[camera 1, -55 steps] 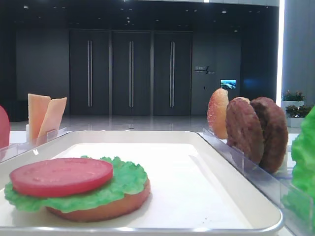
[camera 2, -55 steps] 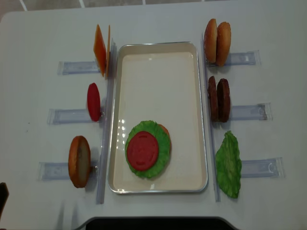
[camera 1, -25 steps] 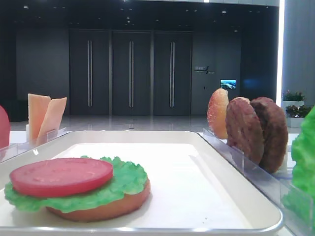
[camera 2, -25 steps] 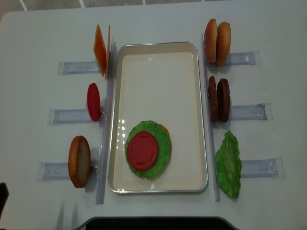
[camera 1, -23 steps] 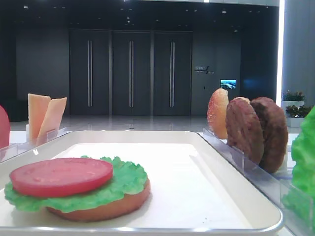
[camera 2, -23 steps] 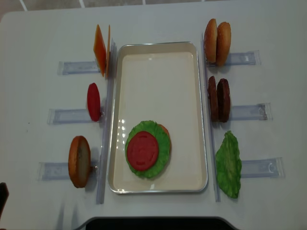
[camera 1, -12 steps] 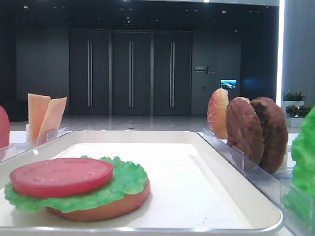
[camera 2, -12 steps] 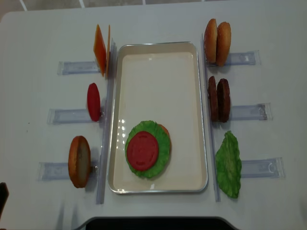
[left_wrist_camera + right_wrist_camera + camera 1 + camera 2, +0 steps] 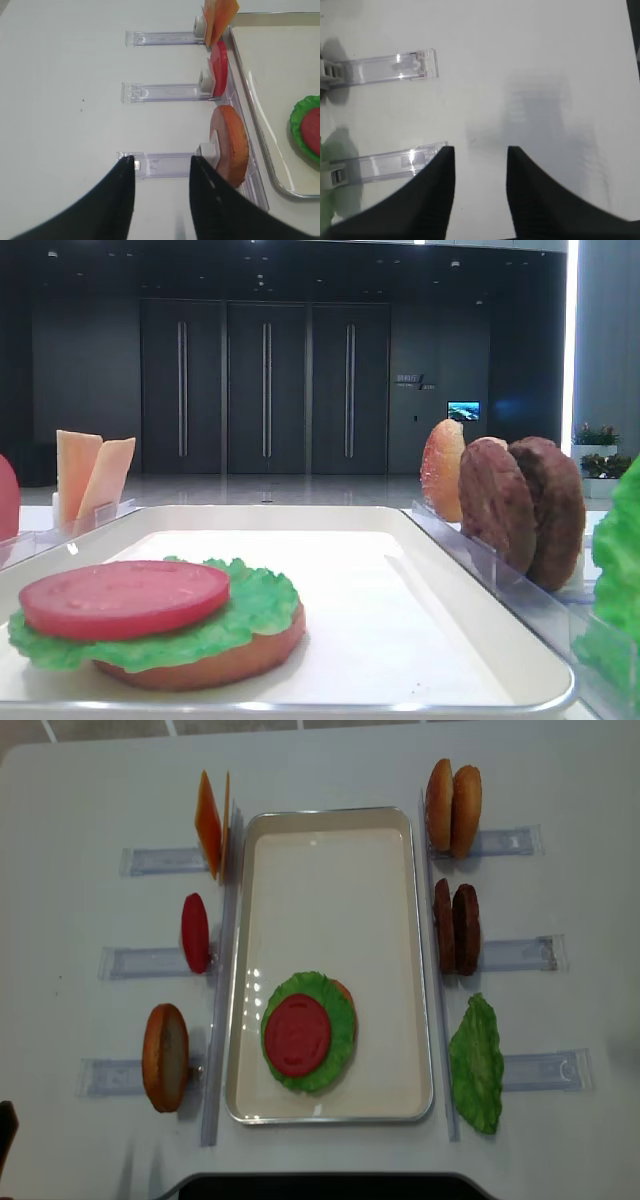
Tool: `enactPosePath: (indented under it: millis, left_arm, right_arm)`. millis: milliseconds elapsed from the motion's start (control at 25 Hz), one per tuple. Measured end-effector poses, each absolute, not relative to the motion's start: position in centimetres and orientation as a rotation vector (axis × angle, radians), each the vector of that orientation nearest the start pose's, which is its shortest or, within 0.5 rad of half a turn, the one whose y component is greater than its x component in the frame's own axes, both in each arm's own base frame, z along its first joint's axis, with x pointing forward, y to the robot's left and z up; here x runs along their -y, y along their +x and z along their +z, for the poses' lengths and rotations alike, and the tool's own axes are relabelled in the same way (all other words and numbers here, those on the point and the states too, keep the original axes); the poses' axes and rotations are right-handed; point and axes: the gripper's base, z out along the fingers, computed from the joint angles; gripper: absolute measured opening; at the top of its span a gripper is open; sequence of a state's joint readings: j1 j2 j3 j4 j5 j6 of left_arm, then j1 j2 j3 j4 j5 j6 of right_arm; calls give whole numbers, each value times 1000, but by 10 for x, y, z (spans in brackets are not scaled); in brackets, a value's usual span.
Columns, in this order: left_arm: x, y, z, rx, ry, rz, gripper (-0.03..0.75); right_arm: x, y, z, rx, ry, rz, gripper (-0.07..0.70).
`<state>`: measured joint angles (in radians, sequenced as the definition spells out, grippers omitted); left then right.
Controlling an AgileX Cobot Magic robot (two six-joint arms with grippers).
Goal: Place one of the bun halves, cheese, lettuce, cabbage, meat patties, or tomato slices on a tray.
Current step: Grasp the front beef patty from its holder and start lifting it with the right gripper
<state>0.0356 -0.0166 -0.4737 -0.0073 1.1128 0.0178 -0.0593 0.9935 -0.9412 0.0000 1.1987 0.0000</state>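
Next, I close my right gripper on the middle of the meat patty (image 9: 445,927) that is closest to the white tray.
The white tray (image 9: 330,818) lies mid-table. At its near end a bun half (image 9: 215,665) carries lettuce (image 9: 342,1010) and a tomato slice (image 9: 297,1034). Right of the tray, two bun halves (image 9: 452,808), two meat patties (image 9: 456,928) and a lettuce leaf (image 9: 477,1063) stand in racks. On the left stand cheese (image 9: 210,824), a tomato slice (image 9: 195,932) and a bun half (image 9: 165,1056). Cabbage is out of view. My left gripper (image 9: 162,162) is open and empty, just left of that bun half (image 9: 231,145). My right gripper (image 9: 480,150) is open over bare table.
Clear plastic rack strips (image 9: 520,955) run out from both long sides of the tray. The right wrist view shows two strip ends (image 9: 417,67) left of the gripper. A dark edge (image 9: 320,1185) borders the table's near side.
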Motion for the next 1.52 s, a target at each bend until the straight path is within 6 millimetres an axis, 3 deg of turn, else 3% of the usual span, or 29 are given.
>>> enactPosePath:
  millis: [200, 560, 960, 1200, 1520]
  left_arm:
    - [1, -7, 266, -2106, -18, 23, 282]
    - [1, -7, 266, -2106, -18, 23, 282]
    - [1, -7, 266, -2106, -18, 23, 282]
    - [1, -7, 266, -2106, -18, 23, 282]
    - [1, -7, 266, -2106, -18, 23, 282]
  right_arm:
    - [7, 187, 326, -2791, 84, 47, 290]
    - [-6, 188, 327, -2792, 24, 149, 332]
    - [-87, 188, 327, -2703, -170, 228, 332]
    - [-132, 207, 311, -2768, -219, 166, 332]
    - [-153, 230, 296, -2817, -222, 146, 344]
